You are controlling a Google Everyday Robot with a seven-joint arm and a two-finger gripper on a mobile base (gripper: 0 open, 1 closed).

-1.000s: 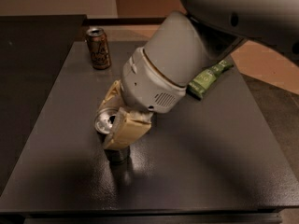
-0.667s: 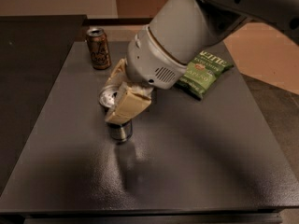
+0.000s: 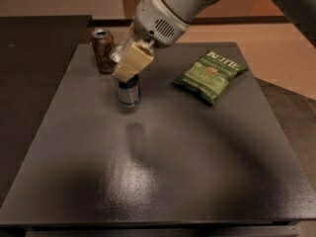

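Note:
Next, the gripper releases the silver and blue can, hanging just above the dark table, on the table point(image 3: 117, 85) just in front of the brown soda can.
My gripper point(image 3: 127, 63) comes down from the upper right, its cream fingers point(image 3: 132, 60) shut around the top of a silver and blue can point(image 3: 129, 91). The can hangs upright a little above the dark table point(image 3: 163, 181), with its dim reflection on the surface below it. A brown soda can point(image 3: 102, 51) stands upright just behind and to the left of the held can, a short gap apart from it. The white arm housing point(image 3: 163, 14) hides the table's back edge behind the gripper.
A green chip bag point(image 3: 210, 75) lies flat at the back right of the table. The table's left edge borders a dark floor, and tan flooring shows past the right edge.
The gripper has carried the silver can from the table's middle left toward the back, closer to the brown can. The arm has pulled back, uncovering the whole chip bag.

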